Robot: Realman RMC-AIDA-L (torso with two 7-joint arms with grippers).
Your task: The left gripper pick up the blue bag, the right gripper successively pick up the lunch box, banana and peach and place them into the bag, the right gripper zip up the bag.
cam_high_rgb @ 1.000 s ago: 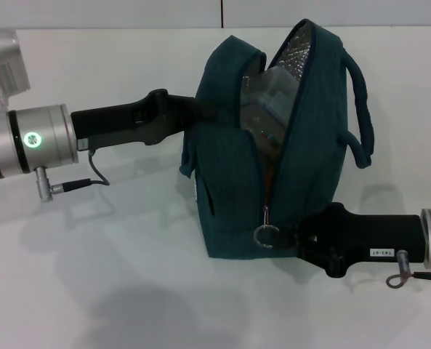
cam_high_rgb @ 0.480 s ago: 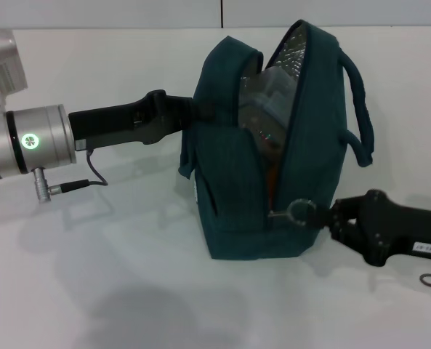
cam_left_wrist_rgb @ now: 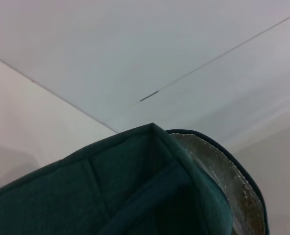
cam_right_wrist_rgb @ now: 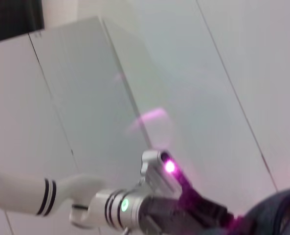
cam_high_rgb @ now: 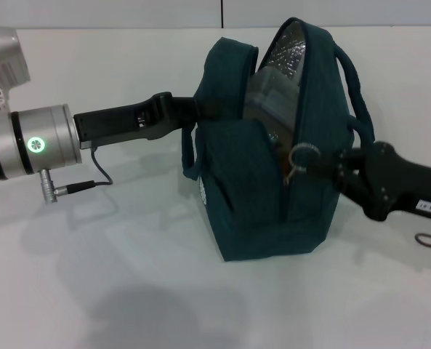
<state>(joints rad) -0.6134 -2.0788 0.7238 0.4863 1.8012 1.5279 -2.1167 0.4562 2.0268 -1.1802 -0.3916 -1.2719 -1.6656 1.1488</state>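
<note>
The bag's upper edge is held by my left gripper above the zipper pull, so that gripper should take the bag's side lower down (cam_high_rgb: pixel 209 169) to steady the bag for zipping.
The blue bag (cam_high_rgb: pixel 251 203) stands on the white table, its front zip shut up to mid height. Above that the opening shows silver lining (cam_high_rgb: pixel 291 51) and a clear lunch box (cam_high_rgb: pixel 262 98) inside. The banana and peach are hidden. My left gripper (cam_high_rgb: pixel 200 109) is shut on the bag's upper left edge. My right gripper (cam_high_rgb: pixel 323 163) is shut on the zipper pull (cam_high_rgb: pixel 301 155), with its metal ring, at mid height on the bag's front. The left wrist view shows the bag's rim (cam_left_wrist_rgb: pixel 110 196) and lining (cam_left_wrist_rgb: pixel 223 176). The right wrist view shows the bag's corner (cam_right_wrist_rgb: pixel 281 215).
The white table (cam_high_rgb: pixel 128 276) lies around the bag. The bag's carry handle (cam_high_rgb: pixel 357 87) loops out on its right side above my right gripper. A cable (cam_high_rgb: pixel 91 182) hangs under my left wrist. My left arm (cam_right_wrist_rgb: pixel 135 205) shows in the right wrist view.
My right gripper has moved up the bag's front with the zipper pull, from near the bottom to mid height, shutting the lower zip. The bag has shifted slightly right.
</note>
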